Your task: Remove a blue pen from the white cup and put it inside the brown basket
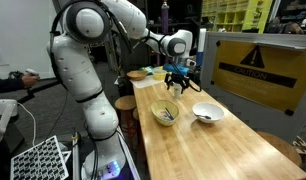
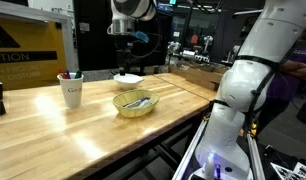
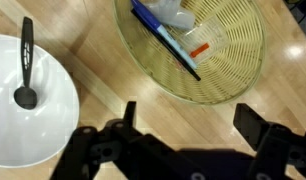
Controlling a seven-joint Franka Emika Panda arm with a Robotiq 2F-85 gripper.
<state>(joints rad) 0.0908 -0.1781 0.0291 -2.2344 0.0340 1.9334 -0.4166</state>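
A pen stands in the white mug beyond the brown basket. Next, my gripper will go there and close on the upper end of a pen [image 1: 177, 82].
The brown basket [image 3: 228, 60] lies at the top of the wrist view, and a blue pen [image 3: 161, 32] rests inside it beside a clear piece of plastic with an orange band. The shallow white bowl is at the left and holds a dark, spoon-like stick [image 3: 26, 70]. My gripper [image 3: 191, 125] is open and empty, above bare table between the two. In both exterior views the gripper [image 1: 177, 84] [image 2: 126, 45] hangs above the basket [image 1: 165, 114] [image 2: 135, 103] and the white bowl [image 1: 207, 113] [image 2: 128, 78].
A white mug [image 2: 71, 93] holding pens stands on the wooden table [image 2: 53, 135]. A yellow-and-black caution board [image 1: 258, 65] borders one table edge. Another small bowl [image 1: 138, 75] sits at the far end. A person's arm [image 1: 8, 85] is nearby.
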